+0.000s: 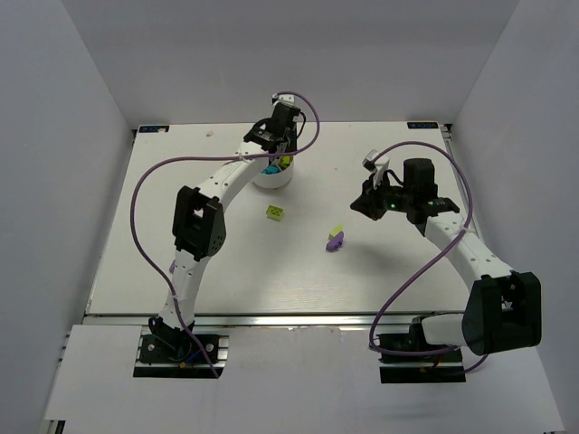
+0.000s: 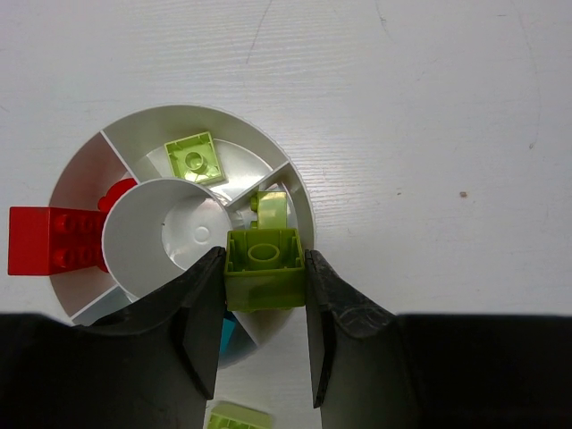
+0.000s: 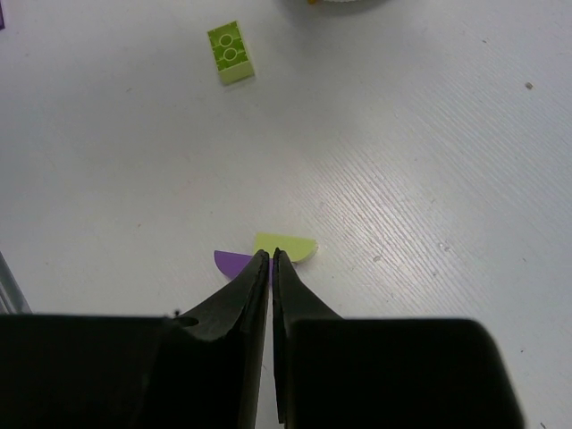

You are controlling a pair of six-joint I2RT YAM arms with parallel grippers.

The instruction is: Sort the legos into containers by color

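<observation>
Next, my left gripper lets go of the lime green brick on the other lime piece in the round white dish (image 1: pixel 287 157) (image 2: pixel 275 229).
The round white dish (image 1: pixel 271 180) stands at the table's back middle. My left gripper (image 1: pixel 281 155) hangs over it, shut on a lime green brick (image 2: pixel 263 268) held above the dish's rim (image 2: pixel 179 114), next to the central well (image 2: pixel 165 234). One wedge holds a flat lime plate (image 2: pixel 195 158), the neighbouring one another lime piece (image 2: pixel 271 207). Red bricks (image 2: pixel 49 239) sit at the left and a cyan piece (image 2: pixel 229 338) shows by my finger. My right gripper (image 3: pixel 271 255) is shut and empty above a purple half-round (image 3: pixel 229 262) and a lime half-round (image 3: pixel 288 246).
A loose lime brick (image 1: pixel 274 212) lies on the table in front of the dish; it also shows in the right wrist view (image 3: pixel 231 52). The purple and lime half-rounds (image 1: pixel 336 239) lie mid-table. White walls enclose the table on three sides.
</observation>
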